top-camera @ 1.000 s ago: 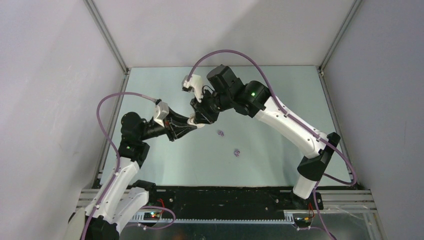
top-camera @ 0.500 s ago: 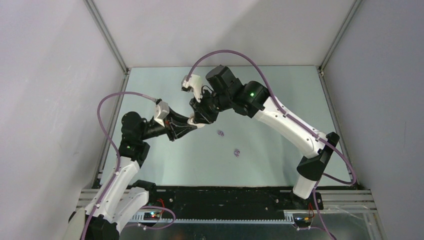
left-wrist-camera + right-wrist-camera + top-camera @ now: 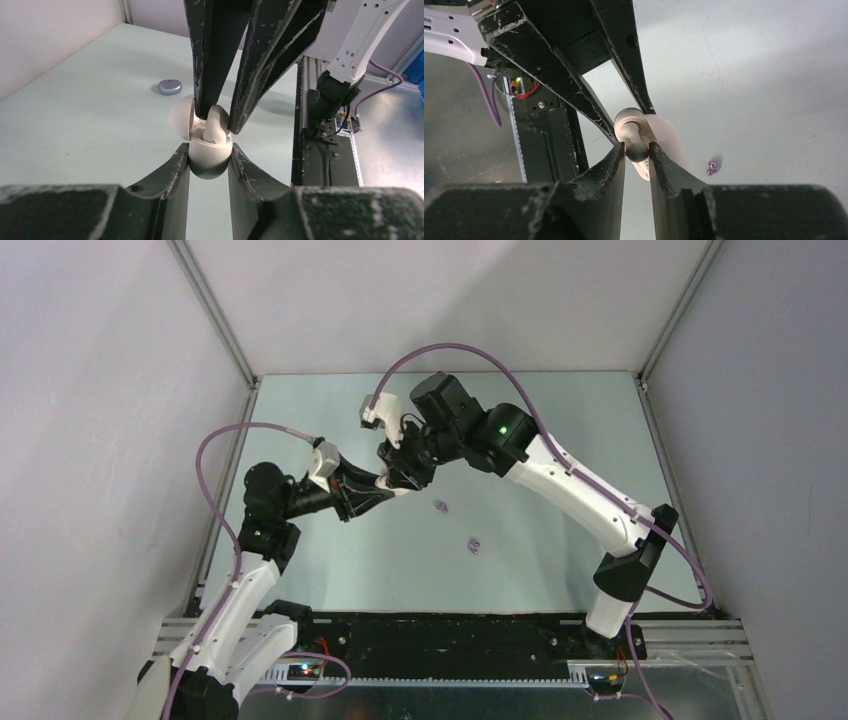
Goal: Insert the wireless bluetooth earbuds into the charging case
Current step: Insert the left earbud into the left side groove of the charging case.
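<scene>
Next, my left gripper will let go of the white charging case on the table (image 3: 377, 482), lower and farther outward than that gripper is now, beside the purple earbuds.
A white charging case (image 3: 210, 152) with its lid (image 3: 181, 117) swung open is held above the table, my left gripper (image 3: 210, 161) shut on its lower half. From above, my right gripper (image 3: 215, 124) pinches a white earbud (image 3: 216, 127) whose tip sits in the case's well. In the right wrist view the same earbud (image 3: 636, 149) lies between the right gripper's (image 3: 637, 151) fingertips, with the case (image 3: 670, 142) behind. From the top view both grippers meet at mid-table (image 3: 395, 485). Two purple earbuds (image 3: 441, 506) (image 3: 475, 545) lie on the table.
A closed purple case (image 3: 170, 87) rests on the table further off in the left wrist view. A purple earbud (image 3: 712, 168) shows on the table right of the right fingers. White walls enclose the table on three sides.
The right wrist has barely moved over the case. The left arm has stayed still with the case.
</scene>
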{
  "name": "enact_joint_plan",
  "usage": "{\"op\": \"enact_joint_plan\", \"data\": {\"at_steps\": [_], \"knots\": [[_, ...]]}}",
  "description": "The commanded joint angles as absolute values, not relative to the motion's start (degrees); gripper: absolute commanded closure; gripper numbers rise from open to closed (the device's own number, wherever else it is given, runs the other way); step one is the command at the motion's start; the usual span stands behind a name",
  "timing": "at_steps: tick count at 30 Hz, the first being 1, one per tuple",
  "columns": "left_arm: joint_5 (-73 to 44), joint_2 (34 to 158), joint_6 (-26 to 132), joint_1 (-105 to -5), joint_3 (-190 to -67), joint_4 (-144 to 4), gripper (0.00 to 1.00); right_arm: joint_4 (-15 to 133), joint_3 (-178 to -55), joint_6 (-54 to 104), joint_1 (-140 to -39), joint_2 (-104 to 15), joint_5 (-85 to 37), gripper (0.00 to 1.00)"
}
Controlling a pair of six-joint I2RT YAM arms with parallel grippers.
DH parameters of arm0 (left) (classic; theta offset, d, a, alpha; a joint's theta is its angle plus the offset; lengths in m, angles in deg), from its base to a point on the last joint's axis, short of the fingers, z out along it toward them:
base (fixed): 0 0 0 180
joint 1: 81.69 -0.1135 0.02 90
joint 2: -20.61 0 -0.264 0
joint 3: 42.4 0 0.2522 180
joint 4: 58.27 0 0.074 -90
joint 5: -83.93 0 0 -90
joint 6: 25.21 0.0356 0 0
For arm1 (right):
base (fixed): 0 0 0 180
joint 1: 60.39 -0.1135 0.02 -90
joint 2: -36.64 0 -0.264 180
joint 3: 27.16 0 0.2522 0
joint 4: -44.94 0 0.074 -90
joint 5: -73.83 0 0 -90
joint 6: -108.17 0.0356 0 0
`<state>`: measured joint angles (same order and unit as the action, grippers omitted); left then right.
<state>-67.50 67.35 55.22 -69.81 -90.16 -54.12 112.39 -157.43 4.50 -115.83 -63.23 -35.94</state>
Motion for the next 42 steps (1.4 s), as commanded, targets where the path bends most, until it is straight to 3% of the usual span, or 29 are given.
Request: {"op": "enact_joint_plan", "data": {"at_steps": [1, 25, 28, 31, 33, 42], "knots": [[-68.93, 67.19, 55.2, -69.46, -92.82, -51.61, 1.0, 110.61, -159.4, 2.13, -116.28, -61.51, -34.1, 0.7], [-69.27, 67.75, 51.86, -69.41, -92.91, -49.39, 1.0, 105.47, -156.0, -0.84, -114.97, -55.35, -34.18, 0.6], [-69.32, 67.52, 51.89, -69.44, -92.9, -49.75, 1.0, 103.81, -153.59, -1.04, -113.41, -53.24, -37.86, 0.45], [-69.3, 67.41, 52.21, -69.43, -92.84, -49.95, 1.0, 103.62, -148.9, -5.55, -112.17, -50.27, -44.97, 0.13], [-69.38, 67.35, 53.26, -69.47, -93.03, -50.68, 1.0, 103.57, -145.04, -8.59, -111.8, -48.9, -46.27, 0.03], [-69.35, 67.71, 53.36, -69.42, -94.01, -51.49, 1.0, 100.42, -140.75, -11.25, -112.51, -52.27, -47.16, 0.01]]}}
